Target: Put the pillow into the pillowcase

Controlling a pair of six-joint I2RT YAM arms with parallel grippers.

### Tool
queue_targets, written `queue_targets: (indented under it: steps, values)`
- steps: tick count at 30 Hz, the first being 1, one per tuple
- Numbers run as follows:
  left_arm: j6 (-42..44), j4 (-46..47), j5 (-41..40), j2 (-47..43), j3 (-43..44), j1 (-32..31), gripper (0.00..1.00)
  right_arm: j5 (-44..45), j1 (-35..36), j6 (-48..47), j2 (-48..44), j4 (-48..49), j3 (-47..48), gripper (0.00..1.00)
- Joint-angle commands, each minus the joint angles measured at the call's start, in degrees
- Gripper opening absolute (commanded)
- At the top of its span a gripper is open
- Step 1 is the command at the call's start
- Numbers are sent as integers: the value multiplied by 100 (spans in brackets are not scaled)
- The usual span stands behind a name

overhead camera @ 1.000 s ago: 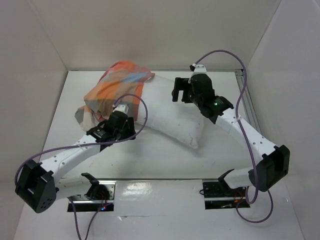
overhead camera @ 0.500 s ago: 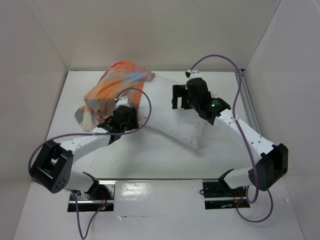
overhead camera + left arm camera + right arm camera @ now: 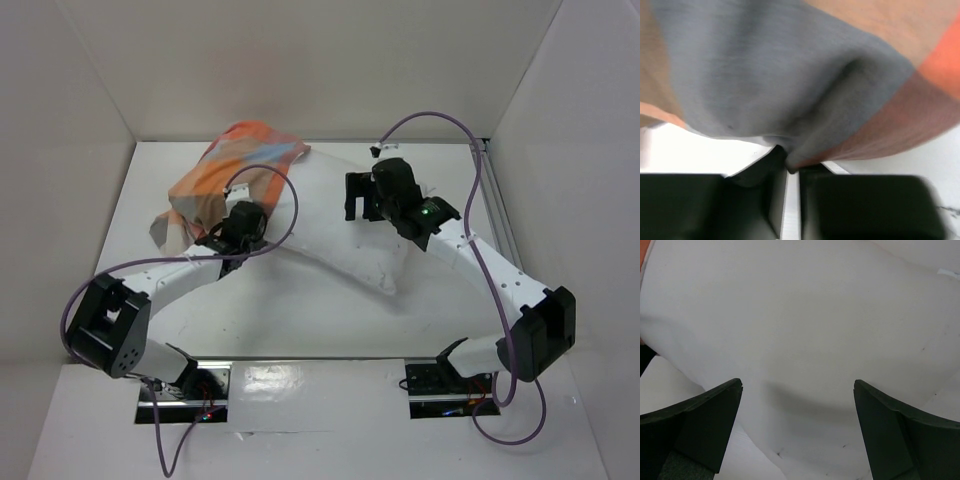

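Next, my right gripper goes down and grabs the white pillow by its top side (image 3: 363, 243) (image 3: 796, 412), just behind the pillow's near corner.
The checked orange, blue and grey pillowcase (image 3: 235, 165) lies crumpled at the back left, over the left end of the white pillow (image 3: 335, 235). My left gripper (image 3: 240, 218) is at the pillowcase's near edge. In the left wrist view its fingers (image 3: 755, 200) stand nearly together, with a fold of the pillowcase (image 3: 790, 75) pinched at the tips of the left gripper (image 3: 790, 167). My right gripper (image 3: 358, 195) hovers open over the pillow's far right part. The right wrist view has the right gripper (image 3: 797, 385) wide apart above the pillow (image 3: 805, 325), with nothing between its fingers.
White walls close in the table on the left, back and right. A metal rail (image 3: 492, 190) runs along the right edge. Purple cables (image 3: 440, 115) loop over both arms. The arm bases (image 3: 190, 385) sit at the near edge.
My left gripper has pushed forward to the pillowcase's edge and closed on a fold of it. The right gripper has barely shifted over the pillow and stays open.
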Motion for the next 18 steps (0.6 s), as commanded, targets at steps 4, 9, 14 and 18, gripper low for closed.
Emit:
queue_targets:
  steps: [4,9,14,18]
  values:
    - [-130,-379,-124,-523,261,72,5,-15,31,-297,180,-481,231,100]
    - [63,-608,1053,-937,480,72,0,879,31,-61,260,-1448,267,100]
    - [291,-687,2363,-666,1086,-129,0,-128,31,326,-266,-1120,-557,100]
    - [361,-687,3172,28,1824,-270,0,-1701,31,510,-189,463,-1340,64]
